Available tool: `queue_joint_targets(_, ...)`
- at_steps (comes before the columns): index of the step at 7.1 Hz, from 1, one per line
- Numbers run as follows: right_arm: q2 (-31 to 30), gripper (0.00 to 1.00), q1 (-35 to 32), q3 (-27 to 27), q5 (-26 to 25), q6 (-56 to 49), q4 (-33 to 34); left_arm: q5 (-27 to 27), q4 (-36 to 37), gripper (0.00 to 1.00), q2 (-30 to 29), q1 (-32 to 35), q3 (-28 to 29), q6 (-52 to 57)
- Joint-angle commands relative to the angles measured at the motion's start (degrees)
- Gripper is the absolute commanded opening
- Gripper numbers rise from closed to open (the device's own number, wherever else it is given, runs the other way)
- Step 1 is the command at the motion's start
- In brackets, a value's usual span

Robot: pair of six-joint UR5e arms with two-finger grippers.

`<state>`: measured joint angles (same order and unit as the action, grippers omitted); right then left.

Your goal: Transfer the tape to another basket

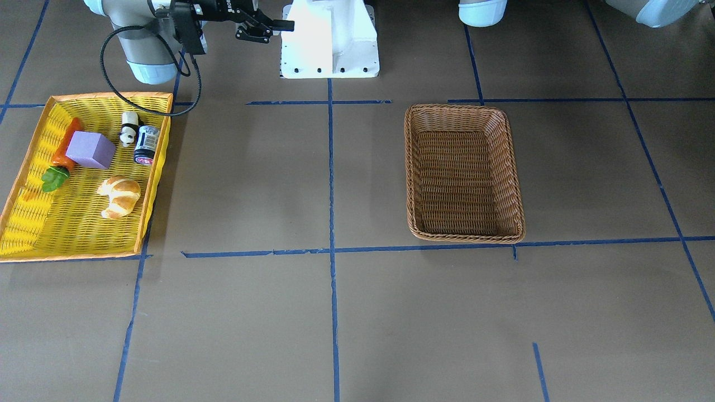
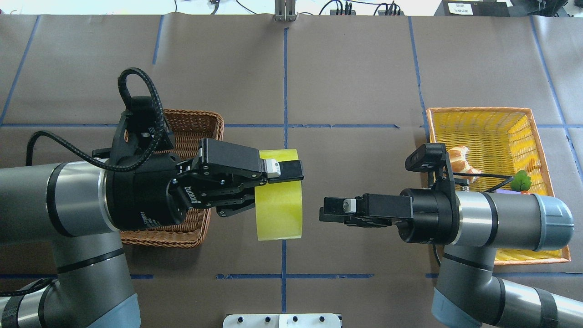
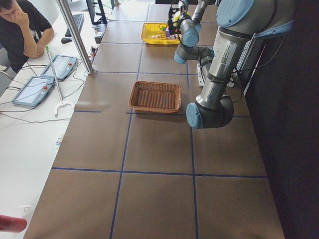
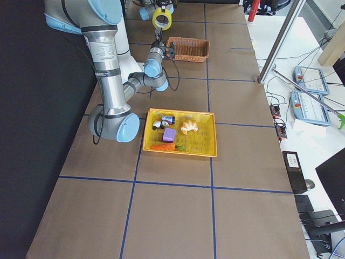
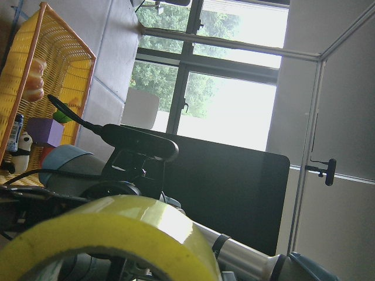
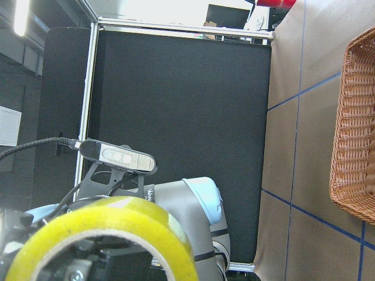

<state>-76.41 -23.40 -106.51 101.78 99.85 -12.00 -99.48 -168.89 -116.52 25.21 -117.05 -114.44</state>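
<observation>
My left gripper has the yellow-green tape roll. It will let go of the roll on the middle of the brown wicker basket's bottom [image 1: 456,172].
My left gripper [image 2: 283,178] is shut on the yellow-green tape roll [image 2: 278,214] and holds it up in the air over the table's middle, roll on edge. The tape also shows in the exterior right view [image 4: 161,19], in the left wrist view [image 5: 117,234] and in the right wrist view [image 6: 105,228]. The brown wicker basket [image 1: 410,167] stands empty; in the overhead view [image 2: 200,120] it lies under my left wrist. My right gripper [image 2: 330,210] faces the tape with a small gap, empty, and looks open.
The yellow mesh basket [image 1: 159,162] on my right side holds a croissant [image 1: 119,195], a purple block [image 1: 90,149], a carrot [image 1: 66,142], a panda figure [image 1: 129,128] and a small can [image 1: 147,144]. The white robot base [image 1: 329,39] stands between the arms.
</observation>
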Motion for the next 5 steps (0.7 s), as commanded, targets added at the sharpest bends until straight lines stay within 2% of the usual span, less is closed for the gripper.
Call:
queue_joint_targets(1,-2.4,1.00,-6.7,-1.0,6.4,0.0,10.7,-0.2,2.0,0.00,3.3,3.2,0.0,0.4)
queue_joint_targets(3,-1.7,1.00,-18.1,-2.0,19.4,0.0,29.7,-0.4,6.5,0.00,5.9,3.9,0.8,0.9)
queue_joint_targets(4,1.1,1.00,-23.8,-2.2,25.9,-0.3,42.5,-2.1,12.0,0.00,7.0,5.4,0.3,3.7)
queue_joint_targets(5,3.5,1.00,-26.3,-2.5,28.8,-5.5,55.4,-6.5,20.9,0.00,7.1,7.5,0.2,8.8)
